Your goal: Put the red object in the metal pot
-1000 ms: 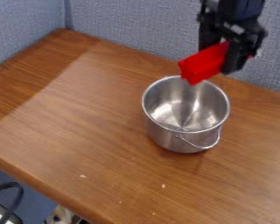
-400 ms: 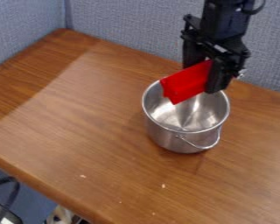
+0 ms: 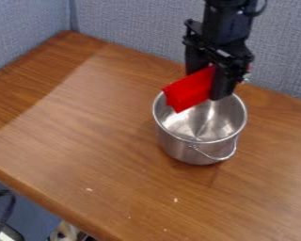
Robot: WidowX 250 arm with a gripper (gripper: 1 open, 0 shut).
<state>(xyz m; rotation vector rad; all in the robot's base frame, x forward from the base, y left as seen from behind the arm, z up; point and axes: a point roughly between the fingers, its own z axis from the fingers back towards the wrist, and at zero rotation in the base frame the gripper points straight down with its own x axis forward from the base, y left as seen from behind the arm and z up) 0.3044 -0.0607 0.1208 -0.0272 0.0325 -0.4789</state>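
Observation:
My gripper will release the red object down inside the metal pot [image 3: 205, 124], near the front side of the pot.
My gripper [image 3: 216, 79] is shut on the red object [image 3: 188, 91], a bright red block tilted down to the left. The block hangs over the back left rim of the metal pot [image 3: 198, 123], just above its opening. The pot is round and shiny, stands upright on the wooden table [image 3: 78, 104], and its wire handle lies down against the front wall. I can see nothing inside the pot. The fingertips are partly hidden behind the block.
The table's front edge runs diagonally from the left side down to the bottom of the picture, left of centre, with cables and the floor below it. A grey partition wall stands behind the table.
The gripper with the red block has moved left and down, from above the pot's back right rim to just over its back left rim.

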